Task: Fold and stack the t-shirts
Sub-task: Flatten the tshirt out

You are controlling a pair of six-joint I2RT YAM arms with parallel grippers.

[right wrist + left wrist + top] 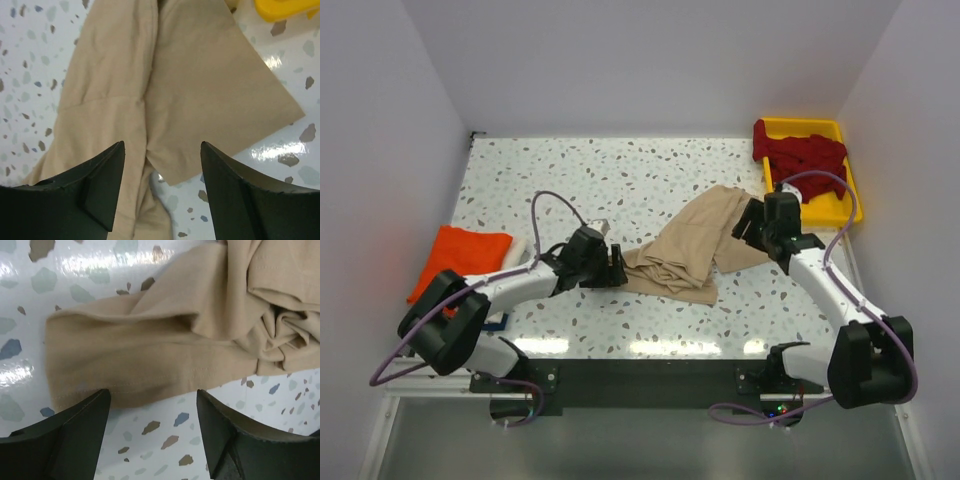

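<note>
My right gripper should close on the sleeve of the beige t-shirt, at the sleeve's edge (766, 254) (276, 76) that faces the yellow tray, near the sleeve's corner.
A beige t-shirt (695, 245) lies crumpled in the middle of the table. My left gripper (617, 272) is open and empty at the shirt's left hem; in the left wrist view (154, 396) the hem (125, 385) lies just past its fingertips. My right gripper (748, 226) is open and empty over the shirt's right side; in the right wrist view (162, 147) a sleeve (220, 100) lies between its fingers. A folded orange t-shirt (460, 258) lies at the left edge. Dark red t-shirts (800, 155) are heaped in the tray.
A yellow plastic tray (850, 205) sits at the back right corner. White walls close the table on three sides. A bit of white and blue cloth (502, 320) shows under the left arm near the orange shirt.
</note>
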